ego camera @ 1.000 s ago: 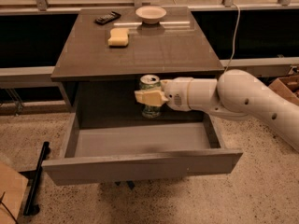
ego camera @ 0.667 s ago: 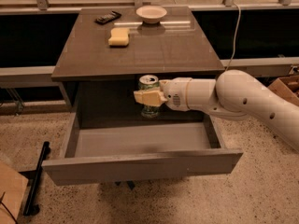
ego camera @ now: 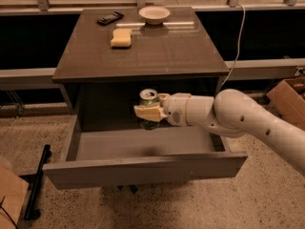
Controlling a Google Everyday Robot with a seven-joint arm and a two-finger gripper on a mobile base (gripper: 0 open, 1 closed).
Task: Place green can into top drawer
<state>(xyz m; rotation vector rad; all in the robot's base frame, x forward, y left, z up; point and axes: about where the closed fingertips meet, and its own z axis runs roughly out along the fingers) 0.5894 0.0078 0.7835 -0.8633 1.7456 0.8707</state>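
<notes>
Next, my gripper releases the green can, held above the open top drawer's middle, standing upright on the middle of the pale grey drawer's bottom (ego camera: 143, 142).
The green can (ego camera: 148, 99) is upright, silver top showing, held above the middle of the open top drawer (ego camera: 143, 168). My gripper (ego camera: 149, 111) reaches in from the right on the white arm and is shut on the can, its pale fingers (ego camera: 146, 112) wrapped around the can's middle. The can's lower part shows just below the fingers; it does not touch the pale grey drawer floor. The drawer is pulled far out under the table.
On the table top (ego camera: 143, 56) lie a yellow sponge (ego camera: 121, 37), a white bowl (ego camera: 154, 14) and a dark remote-like object (ego camera: 109, 18). A cardboard box (ego camera: 290, 94) stands at the right. A black bar (ego camera: 35, 185) lies on the floor at the left.
</notes>
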